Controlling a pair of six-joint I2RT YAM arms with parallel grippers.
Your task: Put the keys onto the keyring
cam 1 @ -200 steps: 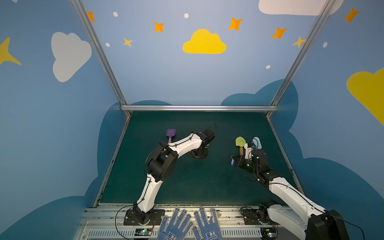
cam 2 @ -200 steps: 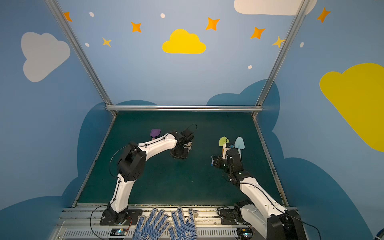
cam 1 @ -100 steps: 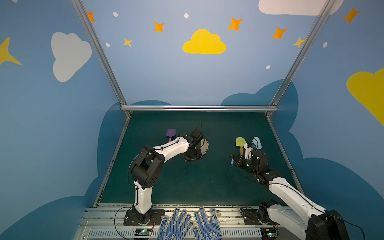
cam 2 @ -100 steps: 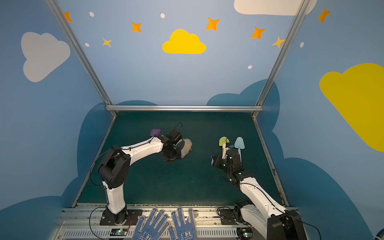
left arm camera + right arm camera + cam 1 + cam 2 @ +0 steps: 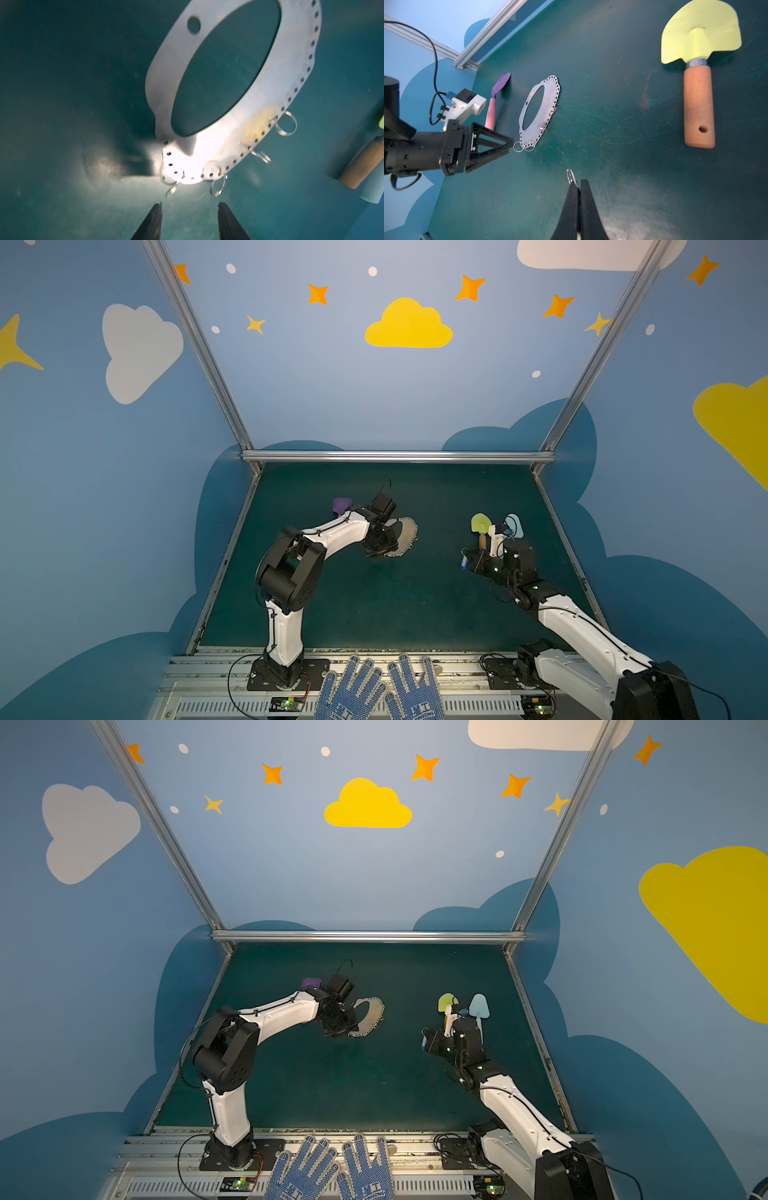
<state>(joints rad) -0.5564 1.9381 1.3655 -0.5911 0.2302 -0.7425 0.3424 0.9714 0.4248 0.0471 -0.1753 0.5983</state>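
Note:
The keyring's end wire ring is just past the open fingers of my left gripper, so next I reach in, take hold of that ring [image 5: 172, 188] and keep it steady before I bring the keys.
The keyring [image 5: 406, 531] [image 5: 374, 1011], a flat grey oval band with an edge of small holes and several wire rings, lies on the green mat [image 5: 374, 605]. My left gripper [image 5: 190, 205] [image 5: 380, 549] is open just short of the keyring's [image 5: 270, 99] ringed end, with nothing between its fingers. My right gripper [image 5: 576, 184] [image 5: 467, 560] hovers right of centre, shut on the keys [image 5: 464, 563] [image 5: 423, 1044]. The blue tag pokes out in both top views. In the right wrist view a small wire ring [image 5: 570, 175] sticks out past the fingertips. The silver key itself is hidden.
A lime-green shovel [image 5: 699, 41] [image 5: 480, 524] and a pale blue shovel [image 5: 513, 524] lie just behind my right gripper. A purple shovel [image 5: 500, 83] [image 5: 341, 504] with a pink handle lies behind my left wrist. Blue gloves [image 5: 374, 693] rest on the front rail.
My left gripper has opened and drawn back leftward off the keyring, which now shows uncovered to its right. The left elbow has shifted. The right arm has not moved.

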